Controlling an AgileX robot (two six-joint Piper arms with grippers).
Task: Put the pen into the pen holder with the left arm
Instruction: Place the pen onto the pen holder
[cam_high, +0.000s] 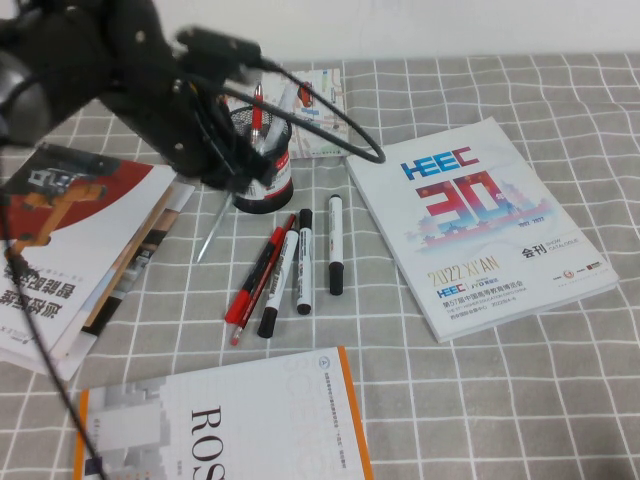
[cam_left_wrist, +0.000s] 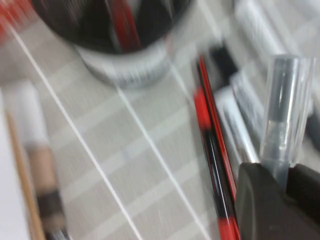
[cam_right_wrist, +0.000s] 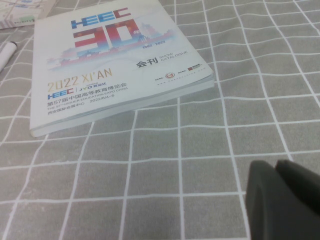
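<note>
The clear grey pen will drop from my left gripper in the black mesh pen holder (cam_high: 250, 124) (cam_left_wrist: 104, 24), next to the upright red pen.
My left gripper (cam_high: 236, 172) hangs low just left of the black mesh pen holder (cam_high: 264, 152). It is shut on a clear grey pen (cam_high: 214, 228), which slants down to the cloth beside the holder. In the left wrist view the pen's clear barrel (cam_left_wrist: 283, 107) sticks out between the black fingers (cam_left_wrist: 260, 200) of the left gripper (cam_left_wrist: 283, 172), with the holder (cam_left_wrist: 125, 45) beyond it. The holder has a couple of red pens in it. My right gripper (cam_right_wrist: 280, 172) is shut and empty above bare checked cloth, and does not show in the high view.
A red pen (cam_high: 256, 275) and three white markers (cam_high: 303, 262) lie in front of the holder. A white HEEC catalogue (cam_high: 475, 220) lies to the right, magazines (cam_high: 70, 230) to the left, a book (cam_high: 220, 420) at the front, a booklet (cam_high: 320, 115) behind.
</note>
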